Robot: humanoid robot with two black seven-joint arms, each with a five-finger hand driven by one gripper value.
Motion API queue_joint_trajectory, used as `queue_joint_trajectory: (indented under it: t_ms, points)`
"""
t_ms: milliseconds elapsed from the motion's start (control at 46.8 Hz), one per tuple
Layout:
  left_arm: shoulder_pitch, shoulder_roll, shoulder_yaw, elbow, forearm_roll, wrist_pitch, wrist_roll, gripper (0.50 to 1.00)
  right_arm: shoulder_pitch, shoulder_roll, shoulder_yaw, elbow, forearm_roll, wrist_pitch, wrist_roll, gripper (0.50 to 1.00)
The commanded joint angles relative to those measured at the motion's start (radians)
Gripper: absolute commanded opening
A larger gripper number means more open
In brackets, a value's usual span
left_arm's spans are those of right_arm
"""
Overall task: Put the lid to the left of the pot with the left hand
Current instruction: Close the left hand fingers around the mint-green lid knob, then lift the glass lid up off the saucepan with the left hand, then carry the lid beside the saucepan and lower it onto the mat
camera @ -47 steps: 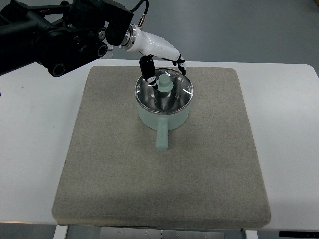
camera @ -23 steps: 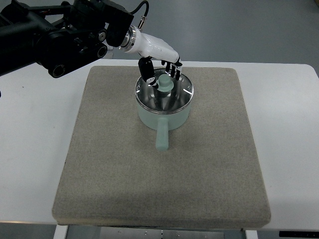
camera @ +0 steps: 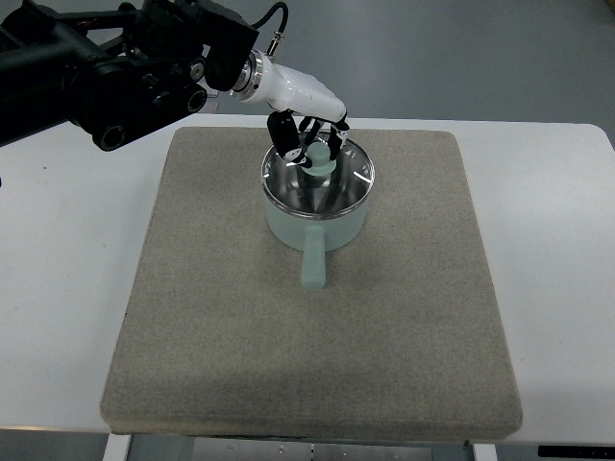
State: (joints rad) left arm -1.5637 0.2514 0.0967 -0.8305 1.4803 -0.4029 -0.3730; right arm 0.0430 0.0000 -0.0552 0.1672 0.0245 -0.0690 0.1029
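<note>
The robot's left gripper needs to release the glass lid, which still rests on the pot, beside the pot, on the mat's far corner [camera: 204,190] nearest the black arm.
A pale green pot [camera: 317,226] with a straight handle pointing toward me stands on the grey mat [camera: 307,288], toward its far side. A glass lid [camera: 317,182] with a steel rim and a pale green knob [camera: 317,158] sits on the pot. My left hand [camera: 307,139], white with black fingers, comes in from the upper left and its fingers close around the knob from behind. The lid still rests on the pot. The right arm is out of view.
The mat lies on a white table [camera: 67,288]. The left arm's black body [camera: 115,67] fills the upper left corner. Bare mat lies to the left of the pot [camera: 207,221] and in front of it.
My left hand has stayed almost in place, and its fingers have closed in around the lid's knob. The pot and lid have not moved.
</note>
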Motion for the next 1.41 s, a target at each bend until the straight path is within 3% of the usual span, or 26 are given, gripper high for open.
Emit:
queue_joint_trajectory:
  t_ms: [0, 769, 1089, 1388]
  points:
    - [-0.002, 0.002, 0.0, 0.001, 0.0, 0.003, 0.0, 0.5, 0.0, 0.0, 0.0, 0.0, 0.0, 0.0, 0.0, 0.921]
    - [-0.03, 0.06, -0.02, -0.001, -0.005, 0.012, 0.0, 0.5, 0.0, 0.0, 0.0, 0.0, 0.0, 0.0, 0.0, 0.921]
    - [-0.067, 0.172, -0.026, -0.021, -0.002, 0.015, -0.001, 0.5, 0.0, 0.0, 0.0, 0.0, 0.0, 0.0, 0.0, 0.921]
    - [-0.027, 0.345, -0.057, -0.059, 0.071, 0.095, -0.001, 0.5, 0.0, 0.0, 0.0, 0.0, 0.0, 0.0, 0.0, 0.921]
